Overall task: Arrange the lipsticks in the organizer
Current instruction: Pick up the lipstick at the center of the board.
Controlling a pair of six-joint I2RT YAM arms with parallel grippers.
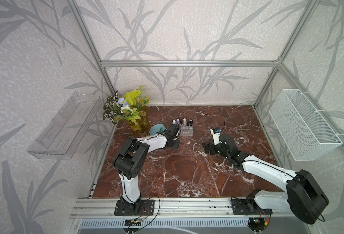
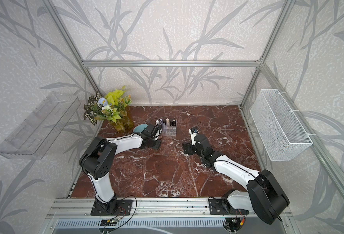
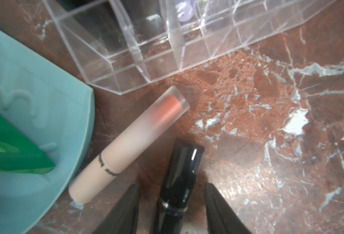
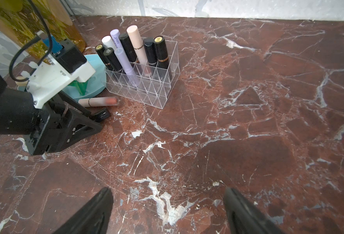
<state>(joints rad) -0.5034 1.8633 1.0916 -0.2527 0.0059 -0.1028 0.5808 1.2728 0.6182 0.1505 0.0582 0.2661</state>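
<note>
The black lipstick will pass from my left gripper to my right gripper, which will close on the lipstick's loose end point(image 4: 104, 113) where it sticks out between the left fingers.
A black lipstick point(image 3: 179, 178) lies on the marble between the fingers of my left gripper point(image 3: 172, 185). The jaws are open, with a gap on each side of the tube. Beside it lies a pale pink lipstick point(image 3: 130, 141) with an orange tip, close to the front of the clear organizer point(image 3: 110, 66). In the right wrist view several lipsticks point(image 4: 138, 48), black, lilac, white and pink, stand in the organizer's point(image 4: 159, 89) back rows. My right gripper point(image 4: 167, 194) hovers open over bare marble to the right of the organizer point(image 1: 186, 131).
A teal dish point(image 3: 35, 101) holding a green toy rake point(image 3: 11, 154) sits just left of the lying lipsticks. A vase of plants point(image 1: 136, 119) stands at the back left. A clear tray point(image 1: 66, 125) hangs on the left wall, a white mesh basket point(image 1: 302, 125) on the right.
</note>
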